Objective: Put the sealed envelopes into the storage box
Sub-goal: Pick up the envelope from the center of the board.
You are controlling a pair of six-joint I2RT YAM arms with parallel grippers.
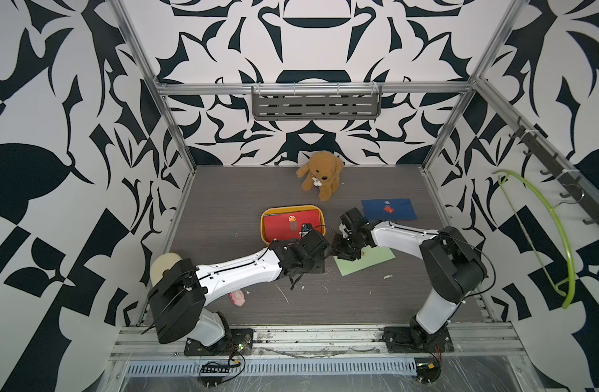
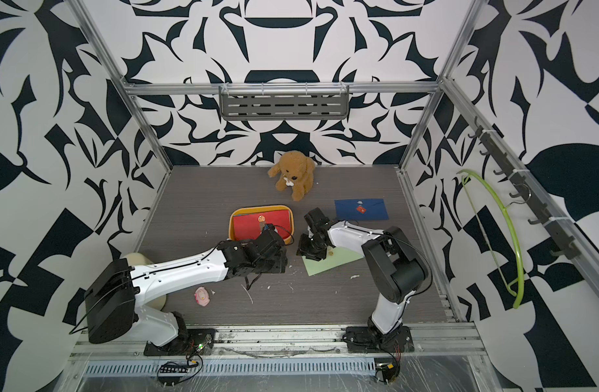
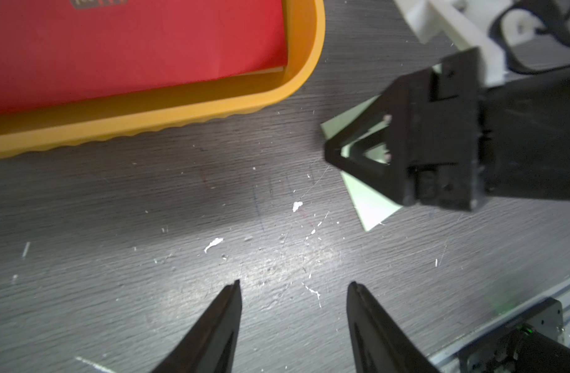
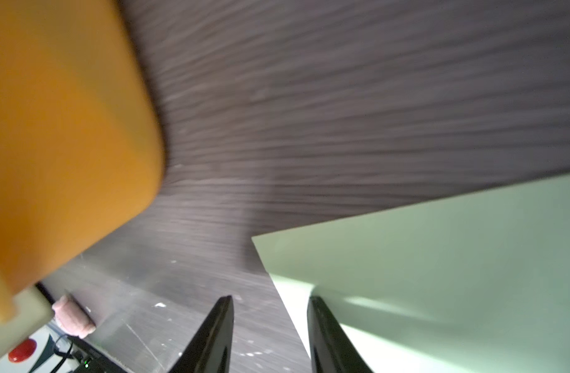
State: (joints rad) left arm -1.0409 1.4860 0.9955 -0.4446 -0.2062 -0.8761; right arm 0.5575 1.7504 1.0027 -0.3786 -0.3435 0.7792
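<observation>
The robot's left gripper will close on the short edge (image 1: 336,259) (image 3: 346,179) of the pale green envelope, on the side that faces the yellow storage box.
The yellow storage box (image 1: 293,207) sits mid-table with a red envelope (image 1: 284,228) on top inside it; both also show in the left wrist view, box (image 3: 180,109) and red envelope (image 3: 132,48). A pale green envelope (image 1: 369,259) lies flat to its right, and a navy envelope (image 1: 389,208) farther back. My right gripper (image 4: 270,298) is open and low at the pale green envelope's (image 4: 438,258) far-left corner, one finger over the paper and one over bare table. My left gripper (image 3: 295,285) is open over bare table just in front of the box, holding nothing.
A brown plush dog (image 1: 321,180) sits at the back. A small pink toy (image 1: 238,298) and a cream rounded box (image 1: 165,266) lie near the left arm's base. White scraps dot the table. A green hanger (image 1: 542,234) hangs on the right wall.
</observation>
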